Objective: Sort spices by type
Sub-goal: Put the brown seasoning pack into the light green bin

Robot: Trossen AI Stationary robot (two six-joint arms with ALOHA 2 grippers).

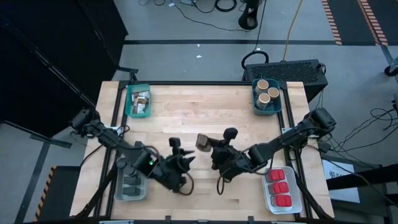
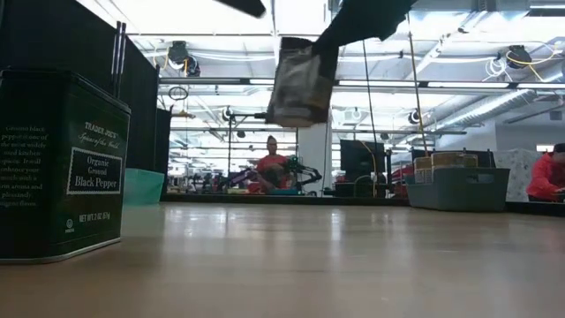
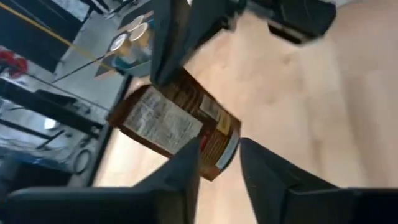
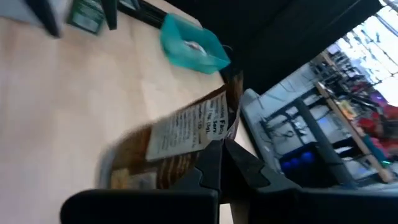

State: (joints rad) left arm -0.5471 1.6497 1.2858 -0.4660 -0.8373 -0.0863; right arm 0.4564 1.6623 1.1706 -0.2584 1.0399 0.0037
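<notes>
The robot's right gripper will lose the brown packet while still closed, and the packet will land on the bare wood in the middle of the table [image 1: 211, 162], between the two facing grippers.
A flat brown printed packet [image 1: 203, 142] of the spices hangs high over the middle of the table, with my right gripper [image 1: 212, 149] shut on it. In the low view the packet [image 2: 300, 81] is well clear of the tabletop. My left gripper [image 1: 185, 162] stands open just to the packet's left and nearer the front edge. In the left wrist view the packet [image 3: 174, 124] shows just beyond its fingers; whether they touch it, I cannot tell. A dark green black-pepper tin [image 2: 62, 163] stands on its base on the table. My right gripper pinches one edge of the packet [image 4: 214, 127] between its two shut fingers, coming from the table's right side and slanting slightly down. The packet is lifted clear and hangs tilted below the fingers, its printed face [image 4: 183, 134] spread out beyond them.
A teal bin [image 1: 129, 109] with packets is at the far left and a teal bin [image 1: 256, 102] with tan cylinders at the far right. A clear bin [image 1: 118, 193] with dark tins is at the near left, a clear bin [image 1: 268, 199] with red tins at the near right. People sit beyond the table.
</notes>
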